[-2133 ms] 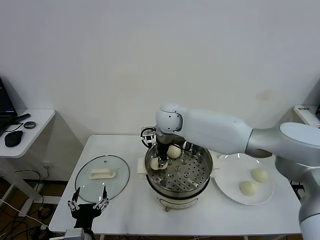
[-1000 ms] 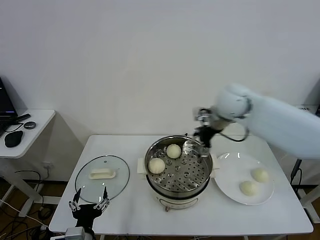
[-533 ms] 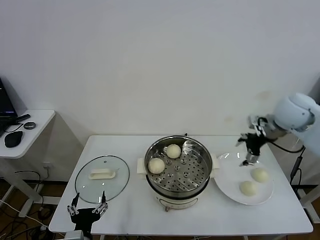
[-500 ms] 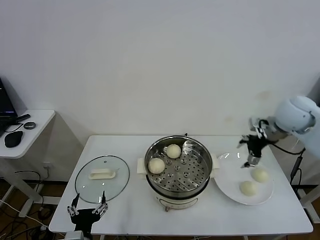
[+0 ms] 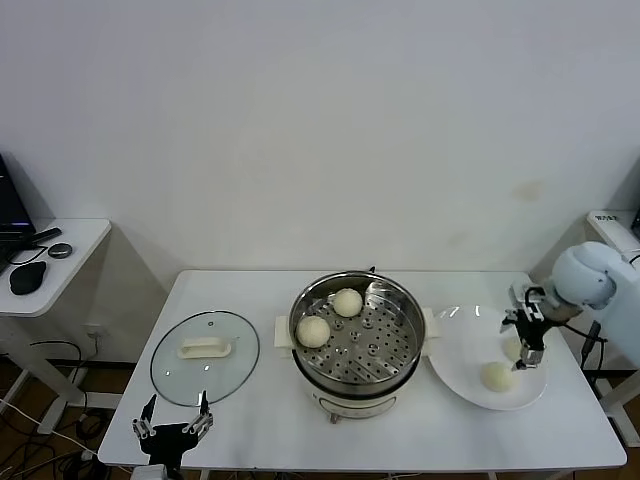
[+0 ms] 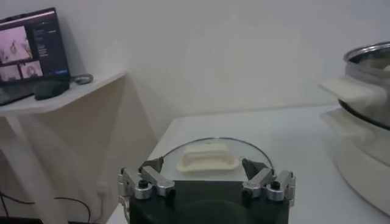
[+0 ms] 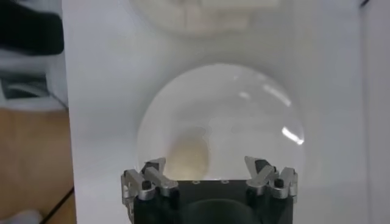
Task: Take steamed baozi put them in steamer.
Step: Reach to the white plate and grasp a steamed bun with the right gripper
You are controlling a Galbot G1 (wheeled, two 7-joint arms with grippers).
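Note:
The robot's right gripper will close around the front steamed baozi point(image 5: 497, 376) point(image 7: 187, 158) on the white plate, the one nearer the table's front edge.
The steamer point(image 5: 400, 365) stands mid-table with two steamed baozi on its perforated tray, one at the back point(image 5: 347, 302) and one at the left point(image 5: 313, 331). Two more lie on the white plate point(image 5: 460, 360): one in front point(image 5: 497, 376), one point(image 5: 511, 348) partly hidden behind my right gripper point(image 5: 527, 338). That gripper is open and empty just above the plate. In the right wrist view it point(image 7: 206, 167) hangs over the plate point(image 7: 244, 115) with one baozi point(image 7: 189, 155) near one finger. My left gripper point(image 5: 170, 428) is parked open at the table's front left edge.
A round glass lid point(image 5: 205, 345) with a cream handle lies flat left of the steamer; it also shows in the left wrist view point(image 6: 207, 157) beyond the left gripper point(image 6: 204, 178). A side table point(image 5: 55, 250) with a mouse stands far left.
My right arm left a baozi in the steamer, swung right across the table and came down over the plate. The left gripper sank slightly at the front edge.

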